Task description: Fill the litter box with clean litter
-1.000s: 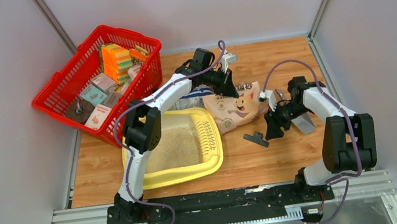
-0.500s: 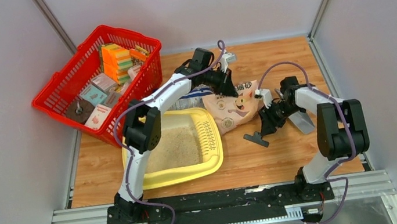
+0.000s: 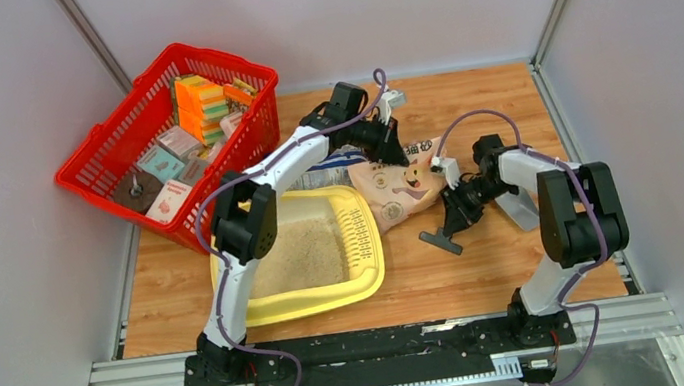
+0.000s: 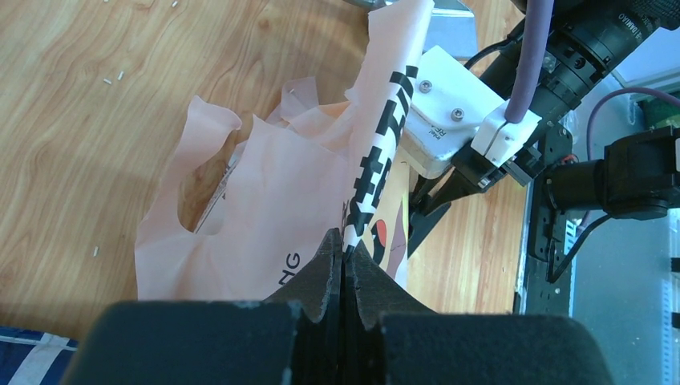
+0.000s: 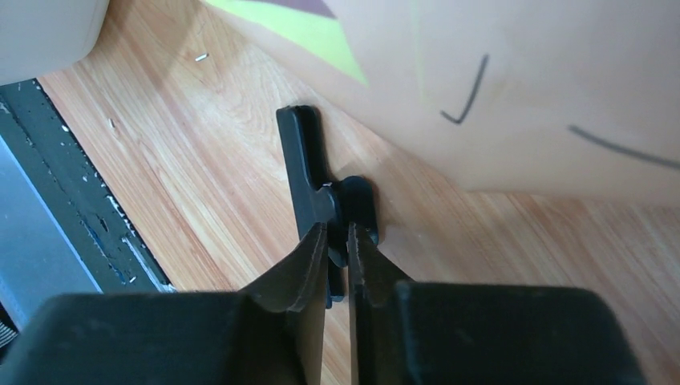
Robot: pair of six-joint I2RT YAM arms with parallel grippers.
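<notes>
My left gripper will steady the clip at the bag while I retake the clip's tab (image 5: 358,202), as my right gripper holds the clip flat with its jaws shut.
The pale-yellow litter box (image 3: 318,303) lies front left, with beige clean litter (image 3: 306,254) covering its floor. Behind its right corner lies the tan plastic bag (image 3: 405,190) (image 4: 265,208) (image 5: 521,88) with a cartoon animal. My left gripper (image 3: 392,153) (image 4: 345,250) is shut on the bag's printed top edge and holds it lifted. A black T-shaped clip (image 3: 440,238) (image 5: 301,160) lies on the wood just in front of the bag. My right gripper (image 3: 454,219) (image 5: 337,237) is low over it, both fingers pressed on the clip's rounded tab.
A red mesh basket (image 3: 167,127) of boxes stands at the back left. A blue-and-white printed bag (image 3: 339,165) (image 4: 24,353) lies under my left arm. A grey metal scoop (image 3: 522,211) rests by my right forearm. The right wrist camera block (image 4: 449,112) is close beside the bag.
My right gripper slid left and down onto the black clip and its jaws narrowed around the tab. The left gripper kept its hold on the bag edge without moving.
</notes>
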